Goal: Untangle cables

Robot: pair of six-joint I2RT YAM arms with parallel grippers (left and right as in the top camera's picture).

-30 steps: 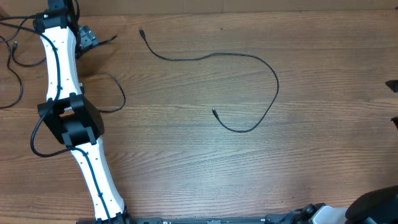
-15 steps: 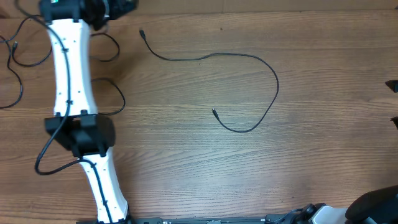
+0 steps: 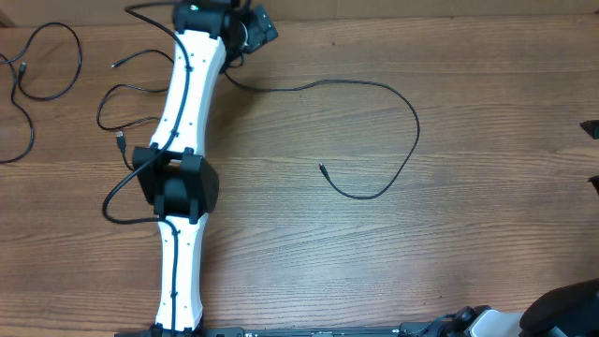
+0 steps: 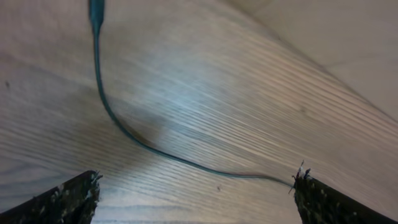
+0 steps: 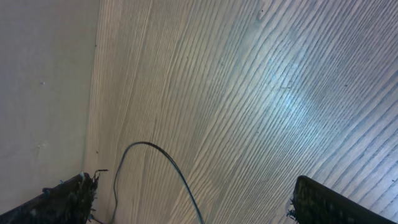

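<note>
The long black cable's bend (image 3: 250, 89) (image 4: 165, 154) beside my left arm, a short way from its plug at that end, will be gripped by my left gripper.
One long thin black cable (image 3: 393, 92) runs from beside my left arm across the table's middle, bends, and ends in a small plug (image 3: 321, 168). More black cables (image 3: 45, 58) lie in loose loops at the far left. My left gripper (image 3: 262, 26) is at the back edge, open, over that long cable's other end. In the left wrist view the cable (image 4: 109, 109) with its plug (image 4: 95, 11) curves ahead of the wide-apart empty fingertips (image 4: 68, 199). My right gripper (image 5: 199, 202) is open and empty, with a cable loop (image 5: 163, 158) ahead of it.
The wooden table (image 3: 487, 243) has its back edge (image 3: 421, 17) close behind the left gripper. My left arm (image 3: 178, 187) stretches from the front edge to the back, its own thicker black cable looping beside it. Dark parts of the right arm (image 3: 562, 304) show at the right edge.
My left arm has swung right along the back of the table, from the far-left cables to the long cable's near end. My left gripper opened, letting go of a cable at the left, and my right gripper stayed open. The long cable has not moved.
</note>
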